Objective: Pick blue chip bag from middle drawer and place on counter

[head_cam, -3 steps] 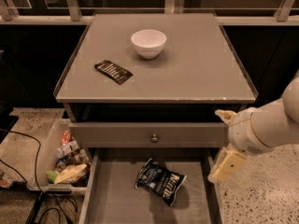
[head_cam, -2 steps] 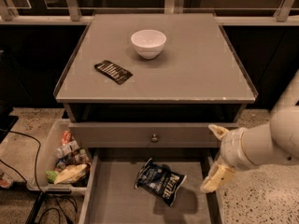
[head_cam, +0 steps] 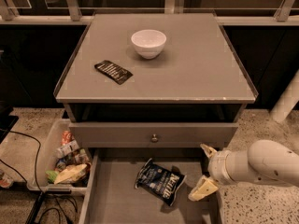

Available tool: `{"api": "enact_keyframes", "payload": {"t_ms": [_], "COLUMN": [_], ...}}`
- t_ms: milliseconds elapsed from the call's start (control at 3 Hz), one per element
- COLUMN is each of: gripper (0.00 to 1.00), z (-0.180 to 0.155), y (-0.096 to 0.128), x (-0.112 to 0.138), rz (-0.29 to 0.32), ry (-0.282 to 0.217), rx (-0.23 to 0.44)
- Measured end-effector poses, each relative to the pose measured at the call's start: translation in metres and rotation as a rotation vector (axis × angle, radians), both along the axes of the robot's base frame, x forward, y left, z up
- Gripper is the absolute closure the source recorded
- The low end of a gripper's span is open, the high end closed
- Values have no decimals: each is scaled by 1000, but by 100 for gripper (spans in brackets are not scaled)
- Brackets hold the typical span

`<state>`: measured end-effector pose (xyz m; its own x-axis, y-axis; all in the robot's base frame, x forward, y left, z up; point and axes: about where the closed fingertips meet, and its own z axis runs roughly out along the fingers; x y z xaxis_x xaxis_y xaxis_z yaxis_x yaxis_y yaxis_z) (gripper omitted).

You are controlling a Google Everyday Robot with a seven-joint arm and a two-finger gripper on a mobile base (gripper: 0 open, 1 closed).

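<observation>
I need to close my gripper on the blue chip bag's end (head_cam: 174, 185) nearest the white arm, inside the open middle drawer.
The blue chip bag (head_cam: 159, 180) lies flat on the floor of the open middle drawer (head_cam: 117, 200), near its middle. My gripper (head_cam: 204, 171) is at the drawer's right side, level with the bag and to its right, not touching it. Its two cream fingers (head_cam: 202, 189) stand spread apart with nothing between them. The white arm reaches in from the right. The counter (head_cam: 196, 69) is the grey cabinet top above.
A white bowl (head_cam: 148, 43) and a flat black packet (head_cam: 113, 72) sit on the counter. A closed drawer front with a round knob (head_cam: 154, 137) is above the open drawer. A tray of snack packets (head_cam: 63, 161) stands on the floor at left, with cables nearby.
My gripper and arm have moved down and to the left, from beside the closed drawer front to the right side of the open drawer, closer to the bag. The bag has not moved.
</observation>
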<state>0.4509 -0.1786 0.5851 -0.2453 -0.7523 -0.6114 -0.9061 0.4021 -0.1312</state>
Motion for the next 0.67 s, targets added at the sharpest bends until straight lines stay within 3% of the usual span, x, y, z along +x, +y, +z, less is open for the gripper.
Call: {"api": "enact_keyframes", "payload": {"t_ms": [333,667], "gripper": [0,0], "z": [-6,-45], "y": [2,14], "x": [1,5], "rz": [-4,-8], "ry": [11,47], "rx": [0,-1]}}
